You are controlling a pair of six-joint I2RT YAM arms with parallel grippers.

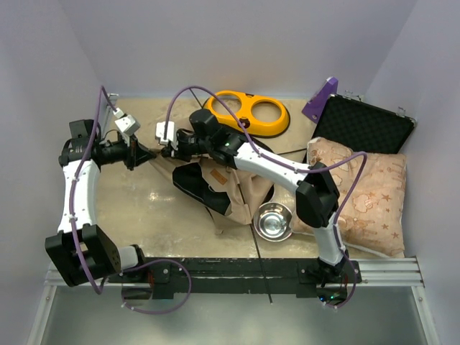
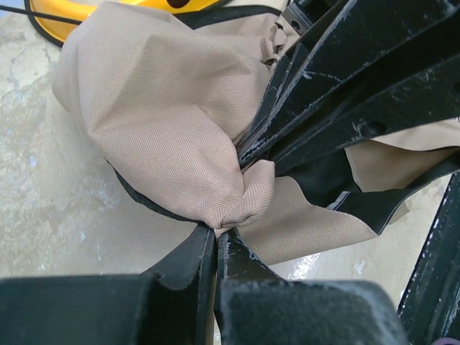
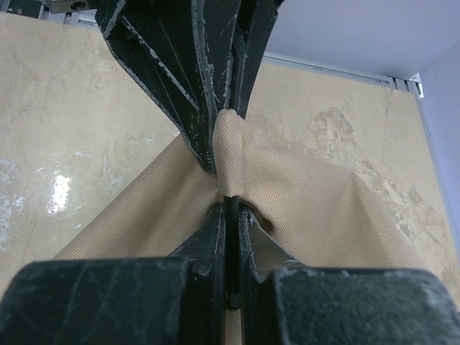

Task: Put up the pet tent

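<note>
My left gripper needs to open and close on the sleeve tip itself (image 2: pixel 259 181), in line with the pole, because it is pinching bunched fabric beside the sleeve tip.
The pet tent (image 1: pixel 244 188) lies collapsed mid-table, tan fabric with its black lining showing, and one corner is pulled up to the left. My left gripper (image 1: pixel 149 153) is shut on a bunched tip of the tent fabric (image 2: pixel 180 129), with its jaws (image 2: pixel 215 231) closed on the cloth. My right gripper (image 1: pixel 167 151) meets it tip to tip and is shut (image 3: pixel 231 205) on a thin black pole (image 3: pixel 231 251) that enters the tan fabric (image 3: pixel 302 194). Another stretch of pole (image 1: pixel 260 259) runs toward the near edge.
A yellow double-bowl feeder (image 1: pixel 248 113) lies behind the tent. A steel bowl (image 1: pixel 274 221) sits by the tent's right edge. A star-patterned cushion (image 1: pixel 366 190) and an open black case (image 1: pixel 365 126) fill the right side. White walls close in all around.
</note>
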